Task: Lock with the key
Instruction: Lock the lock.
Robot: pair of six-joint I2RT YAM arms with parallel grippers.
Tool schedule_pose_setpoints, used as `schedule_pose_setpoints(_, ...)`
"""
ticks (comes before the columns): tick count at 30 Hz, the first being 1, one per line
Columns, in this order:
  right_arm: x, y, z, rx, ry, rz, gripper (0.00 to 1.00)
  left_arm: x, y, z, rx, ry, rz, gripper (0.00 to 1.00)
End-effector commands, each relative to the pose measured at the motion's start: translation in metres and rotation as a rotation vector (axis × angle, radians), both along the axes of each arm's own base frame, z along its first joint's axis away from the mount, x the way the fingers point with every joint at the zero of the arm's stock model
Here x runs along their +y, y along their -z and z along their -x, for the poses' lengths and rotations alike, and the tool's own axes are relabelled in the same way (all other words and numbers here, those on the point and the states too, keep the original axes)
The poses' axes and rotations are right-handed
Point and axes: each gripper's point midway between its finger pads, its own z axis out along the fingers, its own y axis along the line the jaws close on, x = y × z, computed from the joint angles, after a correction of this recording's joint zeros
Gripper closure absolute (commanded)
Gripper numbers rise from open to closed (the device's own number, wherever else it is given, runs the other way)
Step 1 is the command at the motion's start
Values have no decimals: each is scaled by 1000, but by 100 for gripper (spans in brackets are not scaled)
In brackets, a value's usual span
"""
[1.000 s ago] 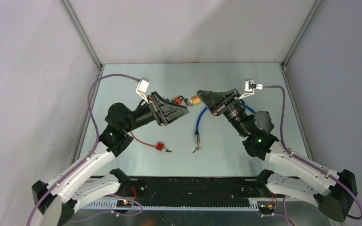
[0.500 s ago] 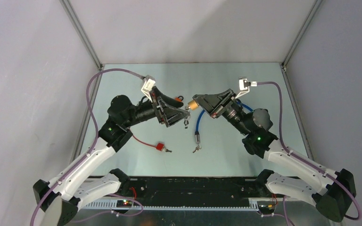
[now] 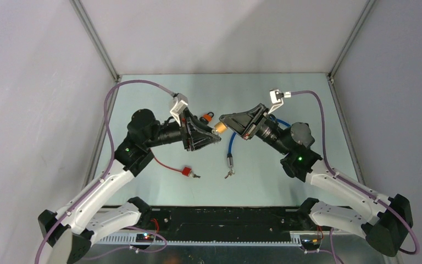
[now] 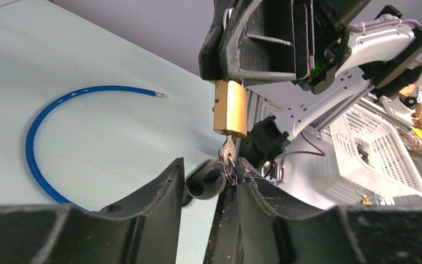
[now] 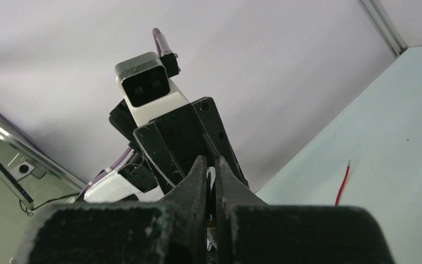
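Observation:
My right gripper sets the brass padlock down next on the table [image 3: 194, 143] between the red lock and the orange padlock.
A brass padlock [image 3: 220, 127] hangs in the air between the two arms. My right gripper [image 3: 228, 122] is shut on its silver shackle, which shows as a pale sliver between the fingers [image 5: 198, 176]. In the left wrist view the padlock [image 4: 230, 107] hangs below the right gripper's fingers, with a silver key [image 4: 228, 149] in its underside. My left gripper [image 4: 209, 171] sits just below it. Its jaws are closed in on the key's ring and black round head [image 4: 204, 181], which fill the gap between them.
A blue cable [image 3: 232, 144] curves over the table under the padlock, with small keys at its near end. A red cable [image 3: 167, 165] with a red lock [image 3: 187, 172] lies nearer the left arm. An orange padlock [image 3: 207, 116] rests behind the left gripper.
The left gripper let go of the key, opened wide and rolled, then closed in on it again. The right arm carried the padlock a little leftward.

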Motion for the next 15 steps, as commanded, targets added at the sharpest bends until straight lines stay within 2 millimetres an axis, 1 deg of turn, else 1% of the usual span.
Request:
schedule_pose_setpoints(1,-5,-42,15,-107,-46,-66,100,-1,-16,14,-70,88,6,64)
schedule_pose_setpoints(3,-2,-43,17,-114,-65,-60,100,-2,-17,13,-59,88,8,74)
schedule_pose_setpoints(4,-1,-42,18,-116,-73,-57,100,-2,-18,12,-57,84,10,74)
schedule_pose_setpoints(6,1,-41,18,-116,-83,-51,100,-3,-19,11,-49,83,12,70)
schedule_pose_setpoints(7,2,-39,18,-113,-85,-46,100,-3,-19,10,-46,80,13,65)
schedule_pose_setpoints(9,3,-37,17,-110,-88,-40,100,-2,-19,10,-49,81,12,58)
schedule_pose_setpoints(10,2,-37,17,-109,-88,-38,100,-1,-19,11,-51,81,12,57)
schedule_pose_setpoints(11,3,-37,17,-111,-89,-38,100,0,-18,11,-57,85,10,59)
schedule_pose_setpoints(12,2,-37,17,-113,-90,-39,100,1,-17,11,-57,83,8,67)
schedule_pose_setpoints(13,2,-38,16,-113,-89,-40,100,1,-16,11,-55,87,7,72)
schedule_pose_setpoints(14,1,-38,16,-113,-87,-40,100,2,-14,10,-52,85,4,84)
schedule_pose_setpoints(15,1,-38,16,-115,-86,-41,100,2,-13,10,-49,86,3,90)
